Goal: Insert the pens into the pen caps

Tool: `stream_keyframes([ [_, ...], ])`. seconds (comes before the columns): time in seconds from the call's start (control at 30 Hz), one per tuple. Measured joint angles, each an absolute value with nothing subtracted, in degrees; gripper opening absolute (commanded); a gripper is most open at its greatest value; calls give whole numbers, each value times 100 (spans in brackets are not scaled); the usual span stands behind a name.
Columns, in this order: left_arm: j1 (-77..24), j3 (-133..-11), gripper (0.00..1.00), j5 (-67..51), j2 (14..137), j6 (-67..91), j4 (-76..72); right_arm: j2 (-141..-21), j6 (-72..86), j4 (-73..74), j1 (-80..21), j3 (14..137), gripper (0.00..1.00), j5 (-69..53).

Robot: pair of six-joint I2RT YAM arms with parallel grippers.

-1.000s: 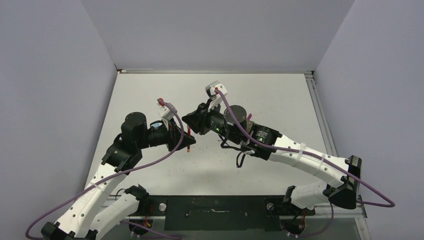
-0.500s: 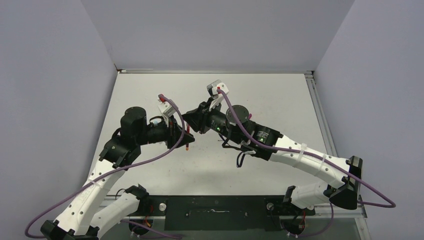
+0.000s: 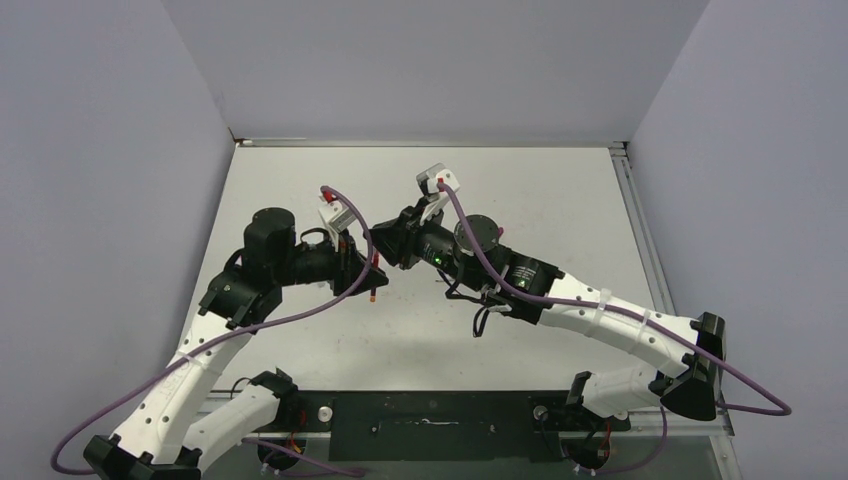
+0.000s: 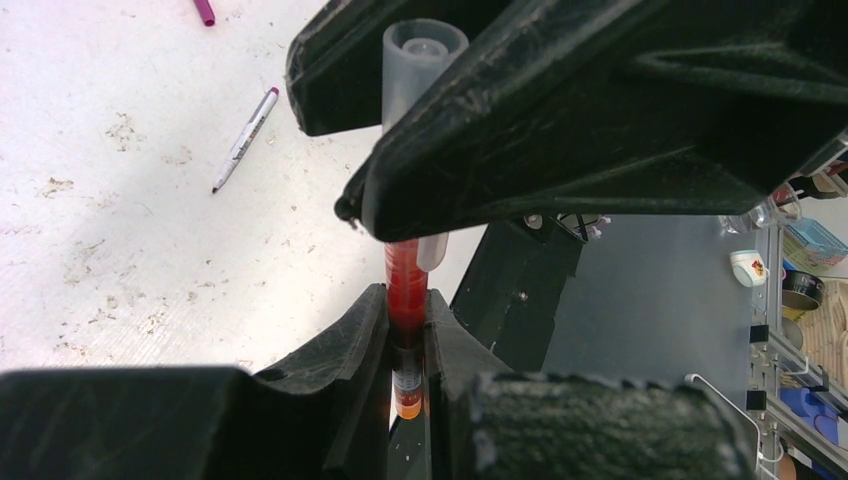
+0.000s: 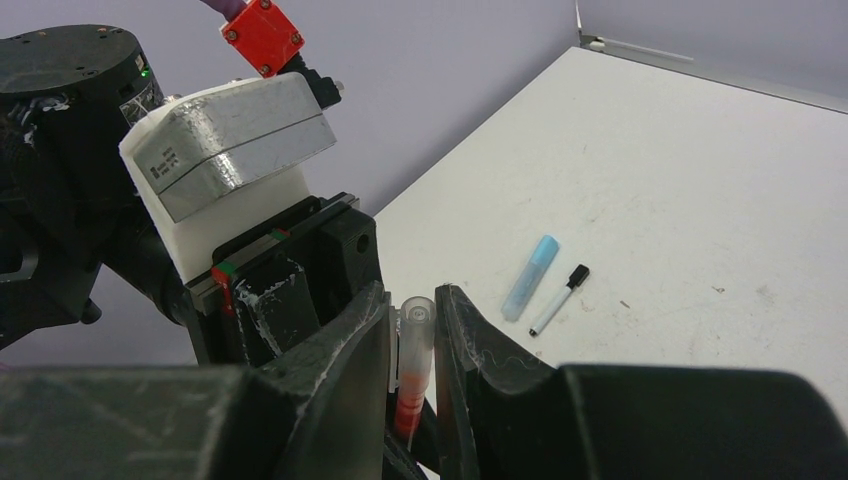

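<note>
My left gripper will let go of the capped red pen on the white table (image 3: 364,268) next to the black-ended thin pale pen. The red pen is now above the table's middle.
My left gripper (image 4: 407,300) is shut on a red pen (image 4: 405,285), which stands upright between its fingers. The pen's upper end sits inside a translucent pale pen cap (image 4: 422,50). My right gripper (image 5: 412,300) is shut on that pen cap (image 5: 415,335), with the red pen (image 5: 408,410) showing through its lower half. In the top view the two grippers meet above the table's middle, left gripper (image 3: 365,272) below right gripper (image 3: 385,240). A light-blue capped tube (image 5: 530,277) and a thin pale pen with a black end (image 5: 558,299) lie on the table.
Another thin pale pen (image 4: 245,138) lies on the white table (image 3: 540,200), with a magenta object (image 4: 203,11) at the frame edge beyond it. Grey walls close the table at the back and sides. A black mounting plate (image 3: 430,425) runs along the near edge.
The left gripper has moved slightly, the right gripper staying still. Each keeps its hold, on the red pen and on the cap.
</note>
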State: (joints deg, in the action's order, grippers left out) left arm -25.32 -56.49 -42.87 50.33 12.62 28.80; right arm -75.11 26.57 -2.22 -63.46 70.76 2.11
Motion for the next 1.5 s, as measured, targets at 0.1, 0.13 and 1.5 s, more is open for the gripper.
stream_keyframes([
  [0.1, -2519, -5719, 0, -4333, 5074, 1236, 2974, -7470, 2663, -242, -6346, 7037, 5, 209],
  [0.13, -2512, -5745, 0, -4359, 5089, 1227, 2991, -7454, 2665, -248, -6346, 7030, 5, 209],
  [1.5, -2314, -6250, 0, -5105, 5264, 1452, 2943, -7137, 2792, -602, -6427, 6958, 5, 301],
])
